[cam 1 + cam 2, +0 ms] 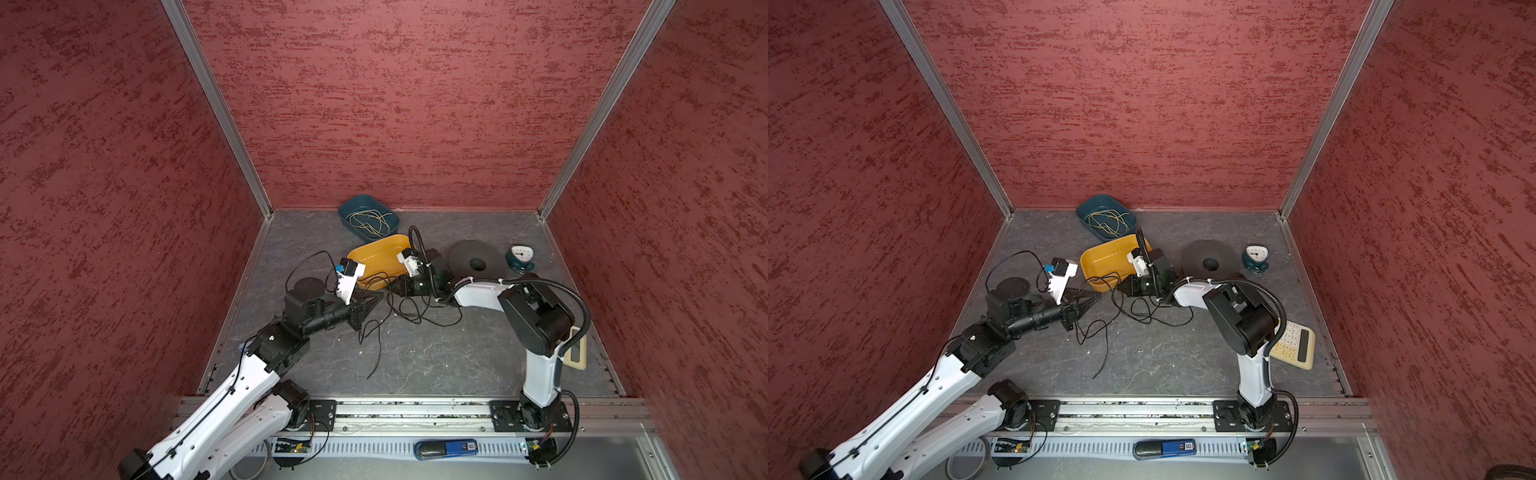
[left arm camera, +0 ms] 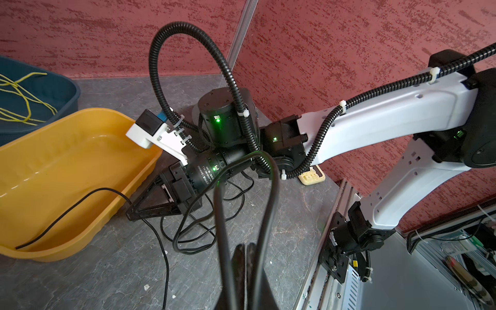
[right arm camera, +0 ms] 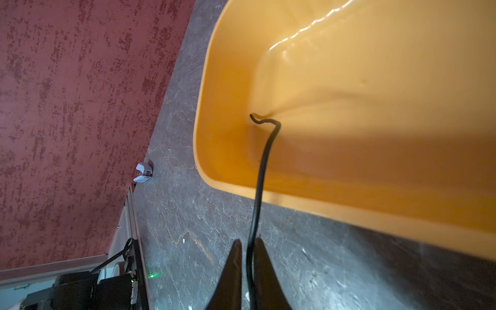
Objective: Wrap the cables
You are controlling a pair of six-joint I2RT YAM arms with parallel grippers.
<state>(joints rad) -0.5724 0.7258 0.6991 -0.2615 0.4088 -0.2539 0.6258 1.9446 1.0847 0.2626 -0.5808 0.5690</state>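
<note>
The cord's loose end is by tangled loops in my right gripper, so it should take the cord (image 2: 272, 193) by my left gripper and stretch it.
The cables are one thin black cord (image 1: 415, 316) tangled on the grey table between both arms, with a tail running toward the front (image 1: 1105, 353). My right gripper (image 3: 248, 241) is shut on the cord (image 3: 261, 166) just outside the yellow tray (image 3: 349, 134). The cord's free end lies inside that tray (image 2: 67, 161). In both top views this gripper (image 1: 392, 286) sits at the tray's near edge (image 1: 376, 253). My left gripper (image 2: 246, 245) is shut, and a loop of the cord (image 2: 271, 193) hangs round its closed fingers, one strand on each side. It points at the right gripper (image 2: 128, 212) from close by (image 1: 1098, 296).
A teal tray (image 1: 345, 216) holding yellow-green wire stands behind the yellow one. A black disc (image 1: 476, 257) and a small clock (image 1: 519, 254) sit at the back right. A cream calculator (image 1: 1293, 345) lies beside the right arm. Red walls close in three sides.
</note>
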